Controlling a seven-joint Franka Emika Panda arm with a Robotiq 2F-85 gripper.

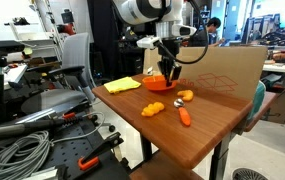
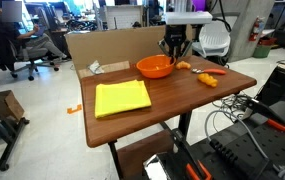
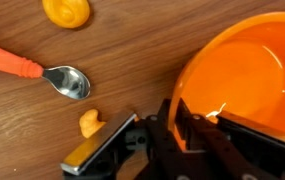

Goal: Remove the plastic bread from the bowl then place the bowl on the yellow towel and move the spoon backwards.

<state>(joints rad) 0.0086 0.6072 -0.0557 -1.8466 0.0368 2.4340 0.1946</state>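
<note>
Next, my gripper sets the orange bowl down on the middle of the yellow towel (image 1: 120,85) and lets go. The bowl will then cover most of the cloth.
The orange bowl (image 3: 244,72) stands on the wooden table, and my gripper (image 3: 178,113) is shut on its near rim, one finger inside and one outside. In both exterior views the gripper (image 1: 169,72) (image 2: 174,52) comes down onto the bowl's (image 1: 158,83) (image 2: 154,67) edge. The bowl looks empty. The plastic bread (image 3: 67,10) (image 1: 154,107) lies on the table outside the bowl. The spoon (image 3: 52,73) (image 1: 186,108), with its orange handle and silvery end, lies beside the bowl. The yellow towel (image 2: 122,98) (image 1: 122,85) lies flat on the table, apart from the bowl.
A small orange toy croissant (image 3: 90,123) lies on the table (image 1: 207,125) near my fingers. A cardboard panel (image 2: 107,47) stands along one table edge. Office chairs (image 1: 70,62), cables and tools surround the table.
</note>
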